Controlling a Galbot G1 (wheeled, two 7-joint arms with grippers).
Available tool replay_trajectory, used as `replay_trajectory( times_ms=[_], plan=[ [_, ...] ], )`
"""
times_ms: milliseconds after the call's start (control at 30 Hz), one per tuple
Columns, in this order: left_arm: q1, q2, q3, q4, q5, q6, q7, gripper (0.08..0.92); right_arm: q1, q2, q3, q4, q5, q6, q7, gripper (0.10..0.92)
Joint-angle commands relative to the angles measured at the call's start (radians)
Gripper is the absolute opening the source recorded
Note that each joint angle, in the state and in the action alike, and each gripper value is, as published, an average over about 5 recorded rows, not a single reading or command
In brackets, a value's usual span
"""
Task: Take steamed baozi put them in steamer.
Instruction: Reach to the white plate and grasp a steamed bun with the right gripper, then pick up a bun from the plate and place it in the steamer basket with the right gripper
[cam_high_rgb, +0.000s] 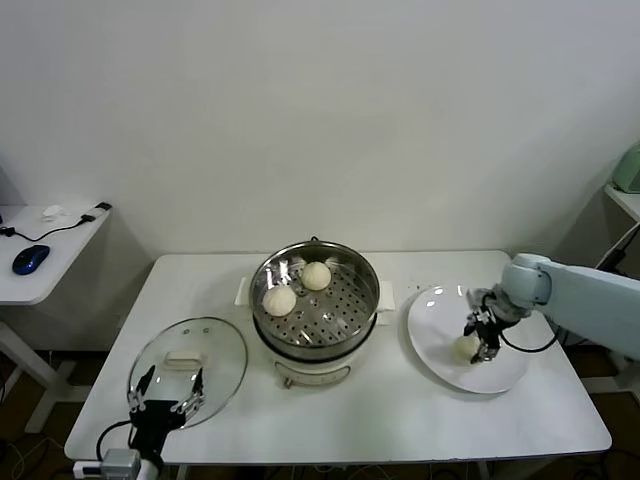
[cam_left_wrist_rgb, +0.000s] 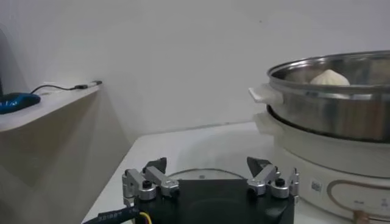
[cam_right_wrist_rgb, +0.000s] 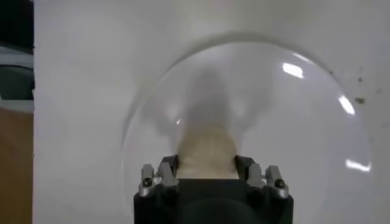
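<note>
The baozi will go down on the perforated tray (cam_high_rgb: 309, 331) beside the steamer's front rim, and my right gripper needs to put it there.
The steamer (cam_high_rgb: 372, 287) stands mid-table with two steamed baozi (cam_high_rgb: 280, 299) (cam_high_rgb: 316, 275) on its perforated tray. On the white plate (cam_high_rgb: 440, 310) to its right lies a third baozi (cam_high_rgb: 463, 347). My right gripper (cam_high_rgb: 478, 340) is down over that bun. In the right wrist view the baozi (cam_right_wrist_rgb: 206, 149) fills the gap and both fingers of the right gripper (cam_right_wrist_rgb: 206, 159) press on its sides, still on the plate (cam_right_wrist_rgb: 292, 122). My left gripper (cam_high_rgb: 165, 392) hangs open at the table's front left, over the glass lid. The left wrist view shows the steamer (cam_left_wrist_rgb: 329, 109) with one baozi (cam_left_wrist_rgb: 329, 77) inside.
A clear glass lid (cam_high_rgb: 215, 350) with a white handle lies flat on the table left of the steamer, under the left gripper (cam_left_wrist_rgb: 210, 163). A side desk (cam_high_rgb: 40, 270) with a blue mouse stands off to the left. The table's front edge runs close below the left gripper.
</note>
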Motion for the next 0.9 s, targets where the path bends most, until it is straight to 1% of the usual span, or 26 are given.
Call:
replay_trajectory(
  times_ms=[33,133,233,300,433,567,633,767,900],
  plan=[
    [-0.002,0.002,0.004,-0.007,0.002,0.003,0.001,0.823,0.415,0.144,-0.188,-0.04,0.089,0.151,-0.123,0.633],
    [-0.006,0.003,0.009,-0.004,0.005,0.003,0.002,0.823,0.546,0.265,-0.178,-0.087,0.103,0.295,-0.189,0.636],
    [-0.009,0.002,0.014,0.0,0.007,0.003,0.002,0.823,0.618,0.385,-0.116,-0.078,0.108,0.413,-0.226,0.636],
    [-0.009,0.003,0.017,0.002,0.009,0.002,0.003,0.823,0.635,0.458,-0.069,-0.025,0.103,0.486,-0.238,0.636],
    [-0.009,0.004,0.019,0.006,0.012,0.001,0.003,0.823,0.614,0.565,-0.014,0.126,0.07,0.597,-0.236,0.636],
    [-0.004,0.006,0.018,0.006,0.013,-0.001,0.003,0.823,0.504,0.611,0.031,0.239,-0.037,0.672,-0.213,0.636],
    [0.0,0.008,0.018,0.007,0.013,-0.003,0.002,0.823,0.441,0.621,0.036,0.26,-0.11,0.706,-0.192,0.636],
    [0.005,0.008,0.018,0.004,0.014,-0.004,0.002,0.823,0.322,0.638,0.021,0.235,-0.23,0.755,-0.147,0.636],
    [0.012,0.005,0.017,-0.003,0.015,-0.003,0.002,0.823,0.231,0.646,0.008,0.182,-0.279,0.752,-0.121,0.636]
  ],
)
